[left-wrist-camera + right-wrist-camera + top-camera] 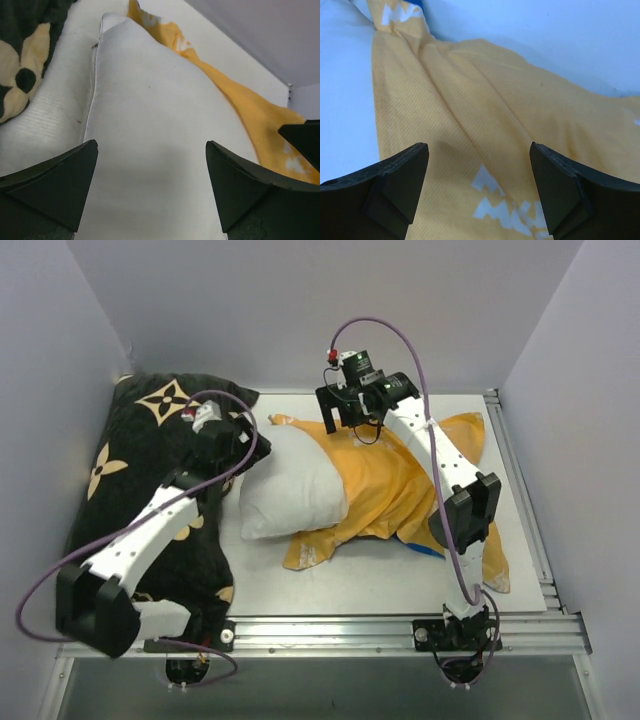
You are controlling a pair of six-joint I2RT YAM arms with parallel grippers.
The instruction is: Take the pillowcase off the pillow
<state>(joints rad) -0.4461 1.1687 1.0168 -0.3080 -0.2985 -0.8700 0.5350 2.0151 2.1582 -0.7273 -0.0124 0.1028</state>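
Note:
I will close my left gripper on the bare half [283, 478] [147, 165] of the white pillow, between its side seam and the orange-yellow pillowcase, to hold the pillow.
The white pillow [295, 490] lies in the middle of the table, its left half bare. The orange-yellow pillowcase [400, 490] with white lettering still wraps its right half, and a bit of blue [425, 548] shows at the near edge. My left gripper [248, 443] hangs open over the pillow's far-left corner. In the left wrist view the gripper [151, 145] has white pillow [150, 100] between its spread fingers and pillowcase [250, 110] to the right. My right gripper [360, 425] is open above the pillowcase's far edge. In the right wrist view that gripper [478, 147] frames wrinkled orange pillowcase [470, 100], holding nothing.
A black cushion [150, 470] with tan flower marks fills the left side, beneath my left arm, and shows in the left wrist view [20, 75]. Pale walls close in the left, back and right. A metal rail [400, 625] runs along the table's near edge.

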